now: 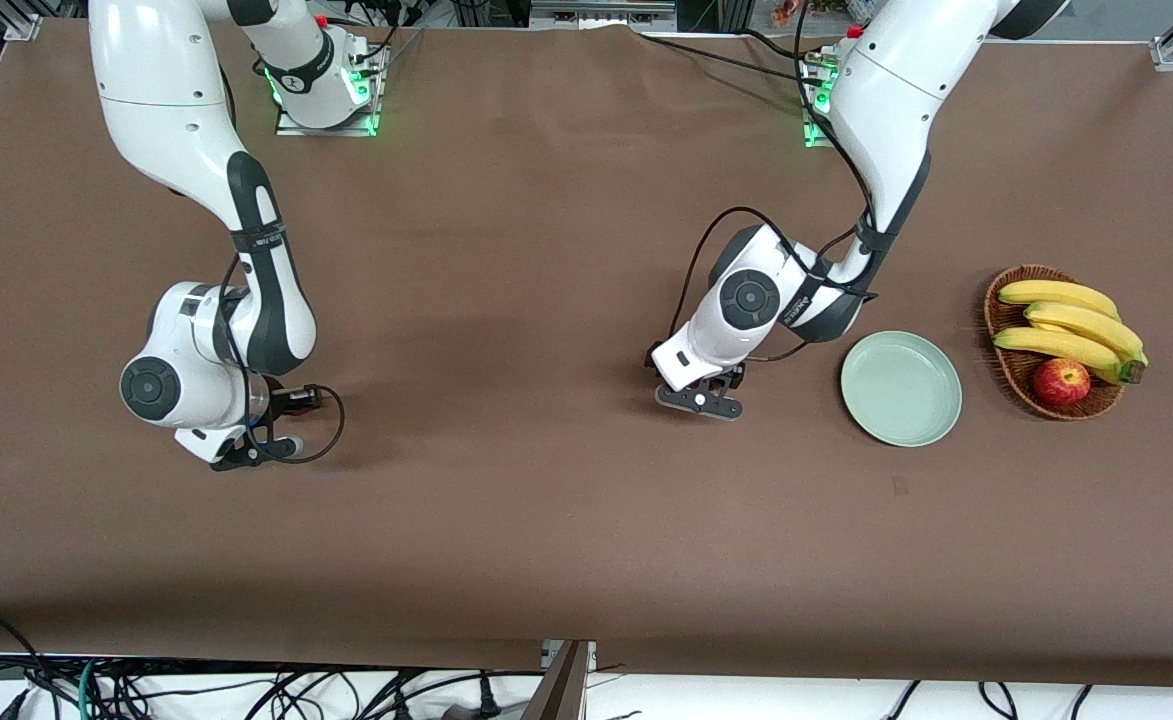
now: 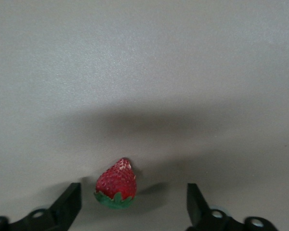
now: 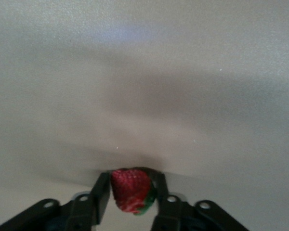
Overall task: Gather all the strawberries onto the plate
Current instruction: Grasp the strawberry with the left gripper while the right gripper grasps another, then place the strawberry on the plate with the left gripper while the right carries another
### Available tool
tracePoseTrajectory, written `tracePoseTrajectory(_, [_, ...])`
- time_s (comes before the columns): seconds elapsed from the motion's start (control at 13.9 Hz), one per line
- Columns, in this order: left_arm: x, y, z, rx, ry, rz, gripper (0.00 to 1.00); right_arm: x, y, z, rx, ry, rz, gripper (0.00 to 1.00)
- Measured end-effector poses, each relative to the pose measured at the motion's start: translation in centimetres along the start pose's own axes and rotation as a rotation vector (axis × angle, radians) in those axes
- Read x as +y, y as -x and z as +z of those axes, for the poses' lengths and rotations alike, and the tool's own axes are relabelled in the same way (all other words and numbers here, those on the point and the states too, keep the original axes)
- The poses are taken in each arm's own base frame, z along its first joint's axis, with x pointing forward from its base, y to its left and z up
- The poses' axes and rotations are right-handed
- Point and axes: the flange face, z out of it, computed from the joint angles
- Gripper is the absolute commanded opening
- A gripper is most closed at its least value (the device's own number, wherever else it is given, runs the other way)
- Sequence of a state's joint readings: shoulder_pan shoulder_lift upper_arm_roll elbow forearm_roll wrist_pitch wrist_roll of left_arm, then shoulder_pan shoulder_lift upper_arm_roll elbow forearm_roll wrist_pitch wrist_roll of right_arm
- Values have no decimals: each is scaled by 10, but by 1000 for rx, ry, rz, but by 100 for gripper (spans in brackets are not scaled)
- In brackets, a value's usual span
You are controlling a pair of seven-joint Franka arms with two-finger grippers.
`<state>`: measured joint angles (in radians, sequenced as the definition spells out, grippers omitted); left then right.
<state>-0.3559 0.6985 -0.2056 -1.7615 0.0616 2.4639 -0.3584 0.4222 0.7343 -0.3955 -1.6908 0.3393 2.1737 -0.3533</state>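
My right gripper is going to release its strawberry on the brown table (image 1: 655, 370) by my left gripper's fingers, short of the plate.
The pale green plate (image 1: 901, 388) lies empty toward the left arm's end of the table. My left gripper (image 1: 702, 398) is low over the table beside the plate. It is open in the left wrist view (image 2: 134, 206), and one strawberry (image 2: 116, 185) lies on the table between its fingers (image 2: 70, 204), touching neither. My right gripper (image 1: 258, 452) is low at the right arm's end. In the right wrist view (image 3: 131, 192) it is shut on another strawberry (image 3: 130, 189). No strawberry shows in the front view; the third is out of view.
A brown wicker basket (image 1: 1008, 372) with bananas (image 1: 1071, 325) and a red apple (image 1: 1061, 381) stands beside the plate, closer to the table's end. The brown table (image 1: 546, 520) is bare between the two arms.
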Motion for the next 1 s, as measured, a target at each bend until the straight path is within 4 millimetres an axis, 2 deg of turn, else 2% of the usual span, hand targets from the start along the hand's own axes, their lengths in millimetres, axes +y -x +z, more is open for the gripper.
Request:
tracePoseTrajectory(0.07, [0,0,1,0,-5,-2,10,-1,0,-2,3,-3,0,4])
tracePoseTrajectory(0.14, [-1,0,2,0,-9,-1,0,-3,-1,-5,8,-4,-2,4])
tracePoseTrajectory(0.29, [-5,-1,2,2,-12,-4,0,-22,-9,-17,36,-11,18,5])
tracePoseTrajectory(0.36, [-6,-3,1,4,-13,-7,0,-42,-17,-29,61,-13,42,5])
tracePoseTrajectory(0.5, [-9,-5,-8,-17,-27,-12,0,-99,-34,-55,112,-27,98,5])
tracePoseTrajectory(0.57, [-12,-7,-21,-38,-43,-16,0,-135,-39,-62,126,-46,130,5])
tracePoseTrajectory(0.72, [-29,-11,-63,-84,-89,-38,4,-210,-44,-61,132,-100,204,6])
tracePoseTrajectory(0.86, [-66,-11,-102,-141,-124,-35,4,-269,-49,-58,142,-151,276,6])
tracePoseTrajectory(1.0, [-117,-13,-121,-186,-127,17,4,-320,-54,-53,190,-195,344,6])
